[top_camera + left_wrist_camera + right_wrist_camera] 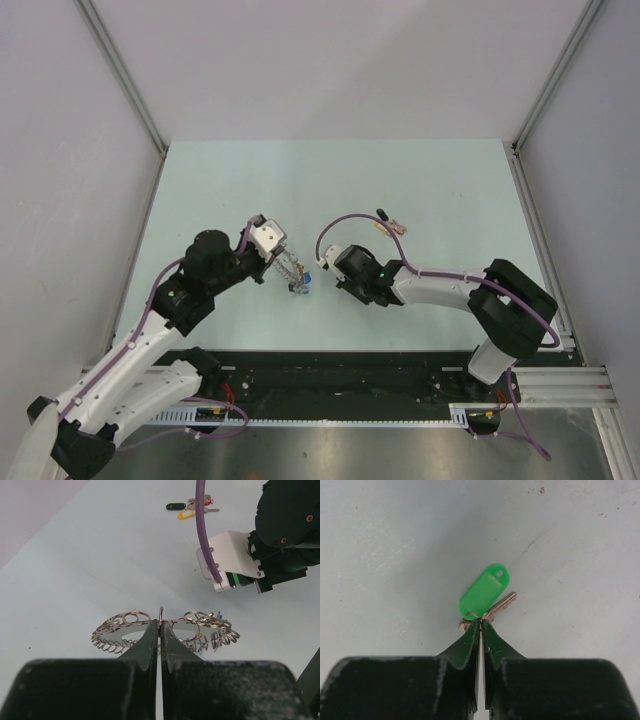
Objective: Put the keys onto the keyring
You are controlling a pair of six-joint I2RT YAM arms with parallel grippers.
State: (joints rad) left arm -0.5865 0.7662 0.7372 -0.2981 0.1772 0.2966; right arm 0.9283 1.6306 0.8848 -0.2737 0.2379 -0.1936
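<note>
My right gripper needs to open its shut fingers, as the key still lies flat on the table, and then close again near where the key (489, 616) joins the green tag.
The keyring (120, 634) is an open wire loop with small silvery rings along it. My left gripper (160, 624) is shut on its edge and holds it hanging down above the table; it also shows in the top view (297, 276), with a blue tag (311, 277) hanging from it. My right gripper (480, 624) is shut just over a metal key (503, 603) with a green plastic tag (485, 591), which lies flat on the table, just right of the keyring in the top view (324, 262). More keys (190, 507) with black, yellow and pinkish tags lie at the back of the table.
The loose keys also show in the top view (390, 226), behind the right arm. The right wrist's purple cable (204, 530) hangs between the keyring and those keys. Grey walls close in the pale table (450, 190) on three sides.
</note>
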